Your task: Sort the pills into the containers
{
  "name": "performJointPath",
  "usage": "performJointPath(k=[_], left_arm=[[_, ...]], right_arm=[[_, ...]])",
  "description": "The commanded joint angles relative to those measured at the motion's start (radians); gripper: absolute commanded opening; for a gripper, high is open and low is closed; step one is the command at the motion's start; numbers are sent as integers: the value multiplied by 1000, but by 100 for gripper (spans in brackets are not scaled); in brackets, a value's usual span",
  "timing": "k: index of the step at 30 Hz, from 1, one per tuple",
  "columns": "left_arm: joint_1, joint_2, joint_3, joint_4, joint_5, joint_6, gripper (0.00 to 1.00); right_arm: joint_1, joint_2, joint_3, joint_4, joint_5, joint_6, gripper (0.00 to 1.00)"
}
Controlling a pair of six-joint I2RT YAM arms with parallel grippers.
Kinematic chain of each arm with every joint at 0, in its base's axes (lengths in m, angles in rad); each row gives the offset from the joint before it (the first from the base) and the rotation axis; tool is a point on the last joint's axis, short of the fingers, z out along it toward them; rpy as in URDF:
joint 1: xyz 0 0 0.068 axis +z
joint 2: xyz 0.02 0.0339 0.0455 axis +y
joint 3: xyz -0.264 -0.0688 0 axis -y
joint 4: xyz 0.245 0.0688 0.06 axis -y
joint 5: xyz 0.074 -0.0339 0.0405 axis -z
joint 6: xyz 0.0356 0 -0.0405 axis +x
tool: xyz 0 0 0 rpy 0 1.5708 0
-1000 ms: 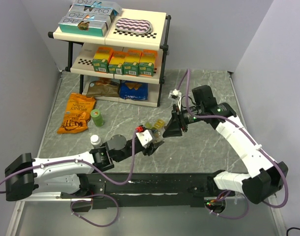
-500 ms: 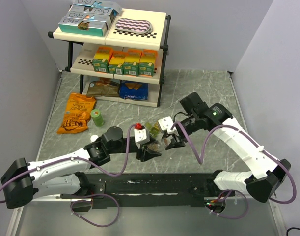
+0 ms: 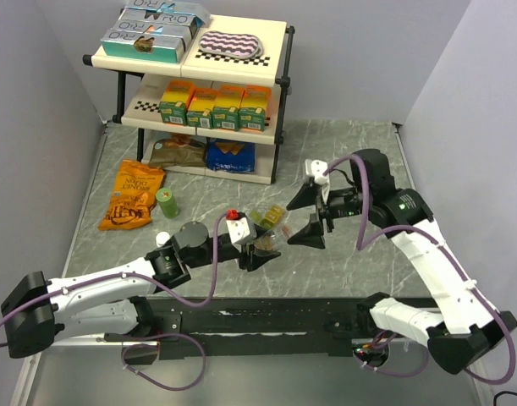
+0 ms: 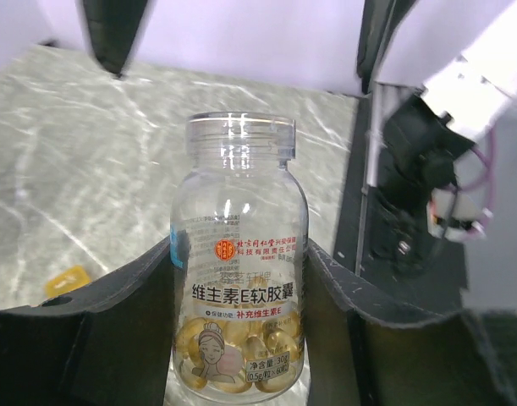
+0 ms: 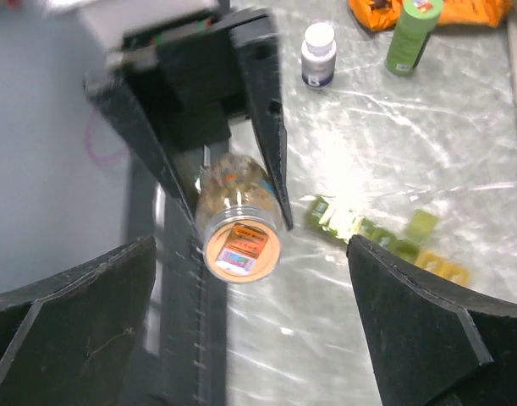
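The bottle in the robot's left gripper is closed by a clear cap, so the robot's right gripper needs to grasp the cap [image 4: 241, 140] by its sides and twist it off before sorting the pills.
My left gripper [image 4: 241, 250] is shut on a clear bottle [image 4: 239, 254] of yellow softgel pills [image 4: 241, 359], holding it by its sides. The bottle [image 5: 241, 241] has a clear cap on, and an orange disc shows in the cap's top. In the top view the left gripper [image 3: 258, 251] hovers near the table's middle front. My right gripper [image 3: 309, 216] stands wide open just right of it, facing the bottle's mouth, with nothing between its fingers [image 5: 72, 330]. The containers [image 5: 376, 237], a green-to-yellow strip, lie on the table behind the bottle [image 3: 271, 218].
A white-capped bottle [image 3: 163, 240] and a green cylindrical bottle [image 3: 167, 201] stand behind the left arm. An orange snack bag [image 3: 133, 194] lies further left. A three-tier shelf [image 3: 199, 93] with boxes fills the back. A black rail [image 3: 266, 317] runs along the near edge.
My right gripper has pulled back from the bottle's mouth, up and to the right, and its jaws have spread wide. The left gripper still holds the bottle in nearly the same place.
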Motion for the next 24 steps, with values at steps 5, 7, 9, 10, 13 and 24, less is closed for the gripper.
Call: performJointPath(k=[5, 7, 9, 10, 13, 24], left_arm=[[-98, 62, 47, 131, -279, 64, 1], [-110, 85, 62, 135, -341, 67, 1], [-113, 95, 62, 154, -357, 68, 1], [-117, 96, 64, 158, -372, 67, 1], [-117, 99, 70, 152, -395, 61, 1], [-118, 95, 53, 174, -400, 46, 1]], right_arm=[[-39, 24, -53, 172, -11, 575, 98], [-41, 38, -42, 147, -9, 584, 95], [-41, 45, -51, 145, 16, 594, 92], [-41, 44, -54, 145, 27, 595, 90], [-38, 50, -54, 121, 60, 575, 86], [-31, 94, -51, 113, 58, 554, 65]])
